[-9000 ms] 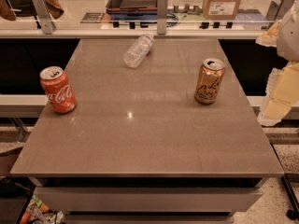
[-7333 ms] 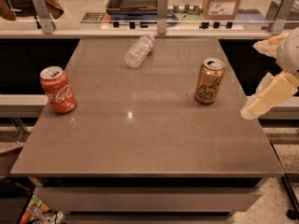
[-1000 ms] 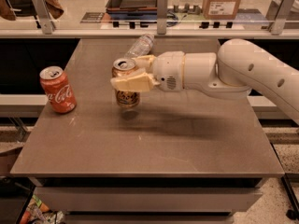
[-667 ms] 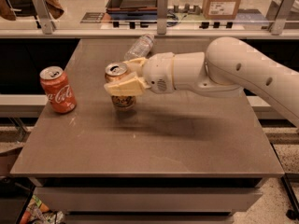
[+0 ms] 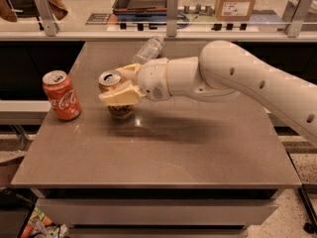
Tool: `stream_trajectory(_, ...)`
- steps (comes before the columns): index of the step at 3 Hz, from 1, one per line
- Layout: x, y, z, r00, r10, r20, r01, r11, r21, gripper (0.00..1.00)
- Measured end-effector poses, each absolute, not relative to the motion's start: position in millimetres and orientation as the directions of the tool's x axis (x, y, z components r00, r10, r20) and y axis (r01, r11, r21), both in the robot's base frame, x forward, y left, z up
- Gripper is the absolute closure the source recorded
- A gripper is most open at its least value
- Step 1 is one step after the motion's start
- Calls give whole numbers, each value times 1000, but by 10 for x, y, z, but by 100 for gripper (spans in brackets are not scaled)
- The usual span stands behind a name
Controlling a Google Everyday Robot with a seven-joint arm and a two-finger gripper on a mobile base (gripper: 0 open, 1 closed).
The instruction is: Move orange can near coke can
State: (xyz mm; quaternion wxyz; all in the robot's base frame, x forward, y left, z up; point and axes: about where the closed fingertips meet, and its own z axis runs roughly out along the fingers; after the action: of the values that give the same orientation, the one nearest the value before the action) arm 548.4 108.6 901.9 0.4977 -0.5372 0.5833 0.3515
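The robot's gripper will release the orange can standing upright on the brown table, in the gap (image 5: 104,115) close beside the coke can.
The coke can (image 5: 61,95), red with white script and a silver top, stands upright near the table's left edge. The orange can (image 5: 112,83), golden with a silver top, is upright a short way to its right, with a gap between the two. My gripper (image 5: 120,85) reaches in from the right and is shut on the orange can. Its cream fingers (image 5: 120,95) wrap the can's middle, so only the top and the bottom (image 5: 120,111) show. The can's base is at or just above the table surface; I cannot tell which.
A clear plastic bottle (image 5: 147,49) lies on its side at the back of the brown table (image 5: 188,152), behind my wrist. My white arm (image 5: 247,83) spans the right half of the table. A railing with posts and a cardboard box (image 5: 237,2) stand behind.
My gripper has carried the orange can further left, from the right side of the table to close beside the coke can. The coke can and bottle have not moved.
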Motion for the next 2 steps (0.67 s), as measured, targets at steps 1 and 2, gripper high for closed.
stream_trajectory(1, 5507, 1240, 9020, 98, -249, -964, -982, 135, -135, 100)
stream_trajectory(2, 5537, 1355, 9034, 106, -220, -970, -986, 104, -132, 100)
